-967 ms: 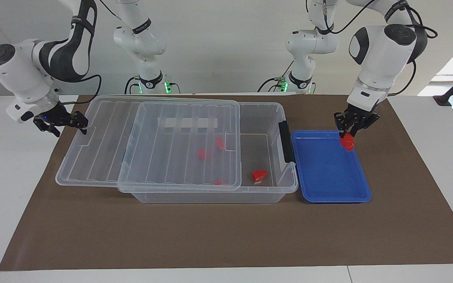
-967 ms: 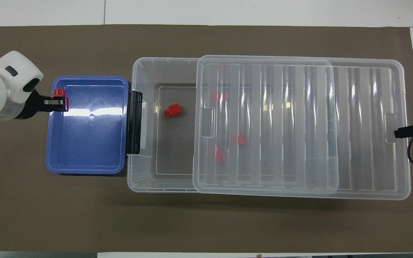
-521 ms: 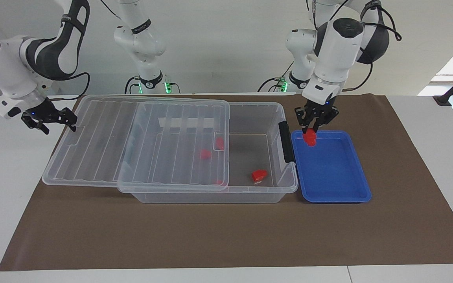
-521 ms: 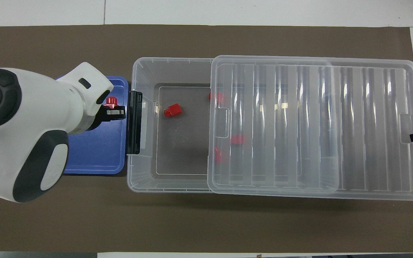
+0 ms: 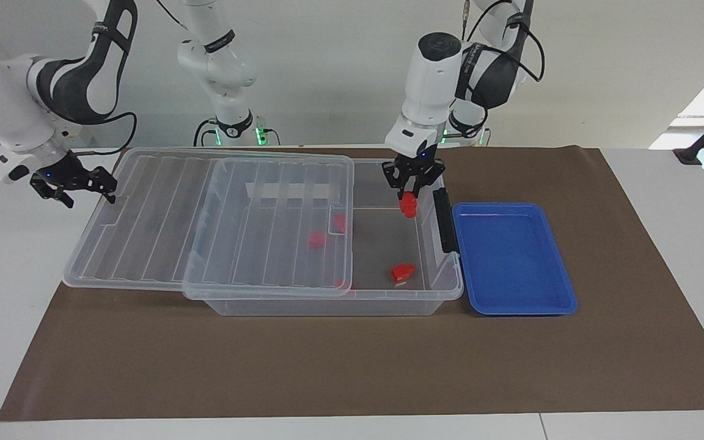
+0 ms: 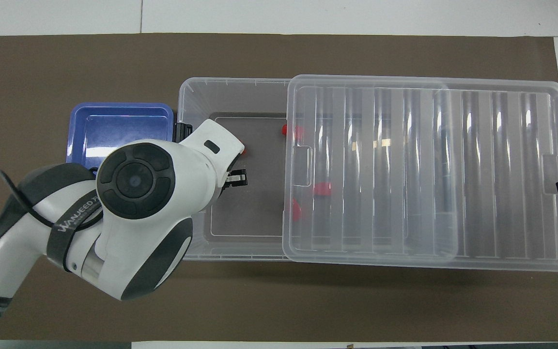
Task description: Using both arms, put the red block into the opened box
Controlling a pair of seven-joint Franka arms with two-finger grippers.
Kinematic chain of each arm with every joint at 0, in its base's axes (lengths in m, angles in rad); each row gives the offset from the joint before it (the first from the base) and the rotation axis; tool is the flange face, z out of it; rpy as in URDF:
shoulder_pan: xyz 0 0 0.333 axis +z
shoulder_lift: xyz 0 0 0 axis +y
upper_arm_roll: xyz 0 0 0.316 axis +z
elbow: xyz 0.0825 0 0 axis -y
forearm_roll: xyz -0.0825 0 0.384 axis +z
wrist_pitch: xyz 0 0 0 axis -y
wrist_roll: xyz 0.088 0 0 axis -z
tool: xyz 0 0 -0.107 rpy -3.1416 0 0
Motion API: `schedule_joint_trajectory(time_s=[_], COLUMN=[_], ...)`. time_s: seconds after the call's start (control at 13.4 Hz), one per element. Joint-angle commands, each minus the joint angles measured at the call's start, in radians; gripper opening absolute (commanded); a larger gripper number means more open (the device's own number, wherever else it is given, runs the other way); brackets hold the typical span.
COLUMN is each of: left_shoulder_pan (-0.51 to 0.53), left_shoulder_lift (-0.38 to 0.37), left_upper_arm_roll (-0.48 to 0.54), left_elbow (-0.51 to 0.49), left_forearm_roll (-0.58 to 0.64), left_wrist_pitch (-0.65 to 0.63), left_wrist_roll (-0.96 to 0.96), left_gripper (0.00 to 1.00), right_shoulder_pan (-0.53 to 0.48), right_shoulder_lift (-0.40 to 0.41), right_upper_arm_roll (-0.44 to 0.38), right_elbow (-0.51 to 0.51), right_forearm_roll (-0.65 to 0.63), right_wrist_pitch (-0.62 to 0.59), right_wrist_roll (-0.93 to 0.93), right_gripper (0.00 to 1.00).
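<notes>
Next, my left gripper releases the red block on the bottom of the clear box, in the spot between the black latch (image 6: 245, 197) and the clear lid.
My left gripper (image 5: 409, 197) is shut on a small red block (image 5: 408, 206) and hangs over the uncovered part of the opened box (image 5: 445, 287), close to its black latch (image 5: 445, 220). In the overhead view the left arm covers that block; only the gripper (image 6: 240, 178) shows, over the box (image 6: 230, 81). A loose red block (image 5: 403, 273) lies on the box floor. Three more red blocks (image 5: 317, 239) (image 5: 341, 223) show through the clear lid (image 5: 205, 214), which rests slid partway off. My right gripper (image 5: 77, 183) stands open at the lid's end, fingertips at its edge tab.
A shallow blue tray (image 5: 511, 263) sits on the brown mat beside the box's latch end, toward the left arm's end of the table, with nothing in it. The lid (image 6: 429, 169) overhangs the box toward the right arm's end.
The left arm carried the red block from over the blue tray to over the box's open part. The lid slid farther toward the right arm's end along with the right gripper.
</notes>
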State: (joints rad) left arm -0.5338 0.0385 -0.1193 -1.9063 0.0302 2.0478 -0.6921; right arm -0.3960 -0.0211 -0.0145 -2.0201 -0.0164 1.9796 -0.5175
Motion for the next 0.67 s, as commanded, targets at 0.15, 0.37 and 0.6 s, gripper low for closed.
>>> schedule_joint_trajectory(time_s=[0.15, 0.37, 0.6], left_shoulder_pan=[-0.066, -0.071, -0.064], left_shoulder_lift=[0.061, 0.104, 0.147], left_upper_arm_roll=[0.016, 0.016, 0.016], left_elbow=[-0.089, -0.122, -0.178], left_forearm_roll=[0.0, -0.001, -0.001], left_wrist_pitch=[0.11, 0.178, 0.256], left_wrist_roll=[-0.047, -0.046, -0.044], left_gripper=[0.0, 0.0, 0.0], right_shoulder_pan=[-0.004, 0.029, 0.132], right_shoulder_lift=[0.029, 0.05, 0.02], right_upper_arm_roll=[0.011, 0.022, 0.025], right_elbow=[0.096, 0.197, 0.28], right_forearm_roll=[-0.01, 0.001, 0.001], right_wrist_pitch=[-0.063, -0.155, -0.304], right_wrist_roll=[-0.021, 0.077, 0.29], right_gripper=[1.0, 1.0, 1.0])
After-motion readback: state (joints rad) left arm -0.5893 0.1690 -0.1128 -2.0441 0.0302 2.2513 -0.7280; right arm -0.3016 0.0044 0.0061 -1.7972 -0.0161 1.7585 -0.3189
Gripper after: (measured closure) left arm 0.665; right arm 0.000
